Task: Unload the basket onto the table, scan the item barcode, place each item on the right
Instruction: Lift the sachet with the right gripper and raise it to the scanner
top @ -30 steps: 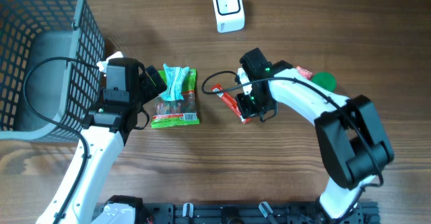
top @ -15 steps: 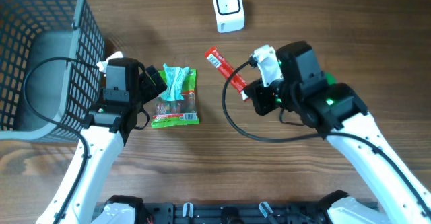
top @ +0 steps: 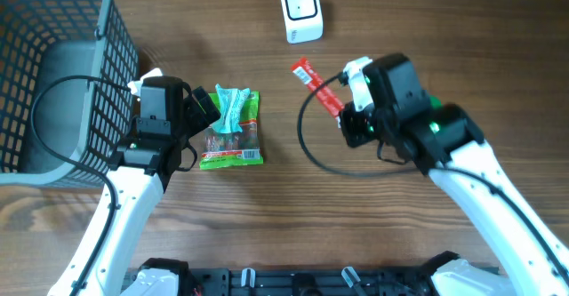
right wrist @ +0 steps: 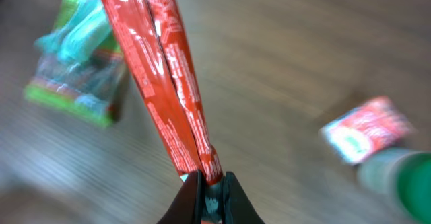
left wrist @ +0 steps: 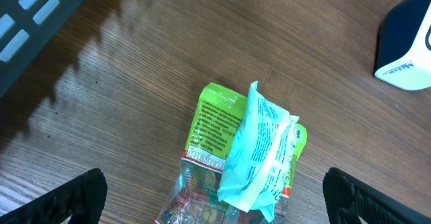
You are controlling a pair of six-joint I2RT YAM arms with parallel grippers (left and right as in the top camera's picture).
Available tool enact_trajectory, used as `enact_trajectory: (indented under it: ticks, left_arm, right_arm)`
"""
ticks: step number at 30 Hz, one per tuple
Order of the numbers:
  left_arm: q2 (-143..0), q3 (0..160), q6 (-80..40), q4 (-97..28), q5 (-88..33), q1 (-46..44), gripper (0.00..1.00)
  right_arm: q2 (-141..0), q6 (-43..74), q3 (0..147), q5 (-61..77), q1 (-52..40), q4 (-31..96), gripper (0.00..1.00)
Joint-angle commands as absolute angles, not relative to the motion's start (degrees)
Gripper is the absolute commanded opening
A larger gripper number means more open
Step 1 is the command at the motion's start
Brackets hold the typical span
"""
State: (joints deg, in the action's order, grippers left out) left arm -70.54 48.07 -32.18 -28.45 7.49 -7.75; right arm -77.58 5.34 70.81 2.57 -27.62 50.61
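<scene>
Next, my right gripper releases the red stick packet onto the bare table, at a spot just a little nearer than the small red-and-white packet (top: 375, 142).
A long red stick packet (top: 317, 84) hangs above the table, gripped at its lower end by my shut right gripper (top: 347, 118). Its free end points up-left toward the white scanner (top: 300, 10) at the table's far edge. In the right wrist view the red packet (right wrist: 161, 83) rises from between the closed fingers of the gripper (right wrist: 212, 190), and the picture is blurred. My left gripper (left wrist: 215, 207) stands open, its fingertips (left wrist: 67, 200) either side of a green snack bag (left wrist: 219, 126) with a teal packet (left wrist: 262, 150) lying on it. The scanner (left wrist: 407, 46) shows at that view's right edge.
A grey plastic basket (top: 53, 74) fills the left side, next to the left arm. The green snack bag (top: 233, 134) and teal packet (top: 233, 105) lie mid-table. A small red-and-white packet (right wrist: 367, 130) and a green object (right wrist: 404, 177) lie to the right, under the right arm.
The right arm has lifted the red packet off the table and swung it up and right, nearer the scanner. The left arm has not moved.
</scene>
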Motion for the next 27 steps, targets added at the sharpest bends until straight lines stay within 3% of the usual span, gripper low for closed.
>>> enact_trajectory:
  ticks: [1,6,10,13,21,27]
  left_arm:
    - [-70.28,48.49,-31.51,-28.32,8.03,-7.44,1.0]
    - [-70.28,48.49,-31.51,-28.32,8.03,-7.44,1.0]
    - [-70.28,48.49,-31.51,-28.29,8.01,-7.44,1.0]
    - [-70.28,48.49,-31.51,-28.32,8.01,-7.44,1.0]
    - [-70.28,48.49,-31.51,-28.32,8.03,-7.44,1.0]
    - [-70.28,48.49,-31.51,-28.32,8.01,-7.44,1.0]
  right_arm:
    - [-82.43,5.89,86.06,-12.84,-27.75,55.7,0.04]
    - [-94.48,2.42,105.21,-24.73,-27.77,63.24,0.04]
    - [-103.96,-2.81,105.21,-45.28,-29.41,53.34,0.04]
    - [-113.06,-14.26,105.21,-57.49,-32.6,43.57,0.04]
    - [-129.99,-36.05,104.88,-78.06,-35.62,19.81,0.04]
    - [-138.69,-64.53,104.88,-80.62,-36.38,-6.83,0.04]
